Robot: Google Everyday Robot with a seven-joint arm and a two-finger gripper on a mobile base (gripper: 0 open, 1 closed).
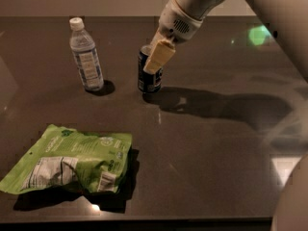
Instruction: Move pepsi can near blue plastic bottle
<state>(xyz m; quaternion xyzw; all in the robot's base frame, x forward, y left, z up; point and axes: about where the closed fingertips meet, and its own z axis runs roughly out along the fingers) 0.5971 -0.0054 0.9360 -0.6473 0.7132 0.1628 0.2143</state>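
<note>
Next, my gripper should bring the pepsi can closer to the blue plastic bottle (124,92) and let go of it there, so that it rests close beside the bottle, behind the green snack bag. The can is still held upright over the dark table, too far from the bottle to let go yet.
The pepsi can (149,78), dark blue with a silver top, is held upright just over the dark table (211,148), a short way to the right of the blue plastic bottle (86,56). The bottle is clear bluish with a white cap and a pale label, and it stands upright at the back left. My gripper (157,59) comes down from the upper right and is shut on the can's upper part. One cream finger pad (160,57) shows in front of the can.
A green snack bag (70,160) lies flat near the table's front left. The arm's shadow falls to the right of the can. The table's front edge runs along the bottom of the view.
</note>
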